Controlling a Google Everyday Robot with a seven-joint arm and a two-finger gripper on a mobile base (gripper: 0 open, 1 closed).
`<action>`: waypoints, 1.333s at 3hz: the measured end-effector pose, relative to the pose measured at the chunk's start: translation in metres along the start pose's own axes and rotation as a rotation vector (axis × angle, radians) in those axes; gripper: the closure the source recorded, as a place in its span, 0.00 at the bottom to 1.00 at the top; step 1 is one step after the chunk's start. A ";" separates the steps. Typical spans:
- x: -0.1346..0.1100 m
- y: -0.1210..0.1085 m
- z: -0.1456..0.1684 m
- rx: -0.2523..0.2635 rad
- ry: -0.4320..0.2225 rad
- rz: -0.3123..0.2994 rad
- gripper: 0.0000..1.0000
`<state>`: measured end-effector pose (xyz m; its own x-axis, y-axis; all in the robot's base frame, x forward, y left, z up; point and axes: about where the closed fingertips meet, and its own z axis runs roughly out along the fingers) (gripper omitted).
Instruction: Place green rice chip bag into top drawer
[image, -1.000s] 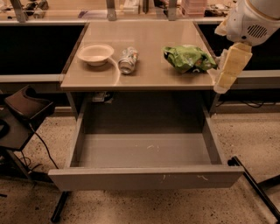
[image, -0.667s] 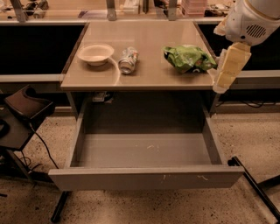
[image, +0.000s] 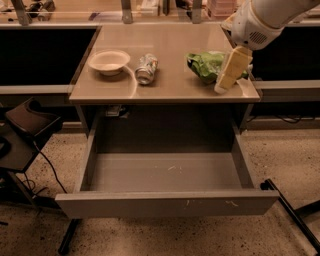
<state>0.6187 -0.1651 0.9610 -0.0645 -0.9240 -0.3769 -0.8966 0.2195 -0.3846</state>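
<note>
The robot's gripper should next move over the middle (image: 217, 64) of the green rice chip bag and close there, so that the bag can be lifted toward the drawer.
The green rice chip bag (image: 206, 65) lies crumpled on the right part of the desk top (image: 170, 42). My gripper (image: 221, 88) hangs from the arm at the upper right, pointing down. It is right at the bag's right side and covers part of it. I cannot tell whether it touches the bag. The top drawer (image: 167, 204) is pulled fully out below the desk top. Its grey inside shows nothing in it, and its front panel has small white scuffs.
A pale bowl (image: 109, 61) and a crushed silver can (image: 146, 68) sit on the left half of the desk top. A dark chair (image: 27, 125) with cables stands at the left. A black leg (image: 292, 212) crosses the floor at the lower right.
My gripper has moved left from beside the desk's right edge to over the bag's right side. The bag, bowl, can and drawer have not moved.
</note>
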 end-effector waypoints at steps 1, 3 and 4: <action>-0.016 -0.040 0.033 0.043 -0.086 -0.021 0.00; -0.014 -0.110 0.094 0.052 -0.209 0.056 0.00; -0.003 -0.129 0.118 0.044 -0.195 0.104 0.00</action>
<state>0.7860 -0.1541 0.9120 -0.0663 -0.8184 -0.5708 -0.8693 0.3281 -0.3696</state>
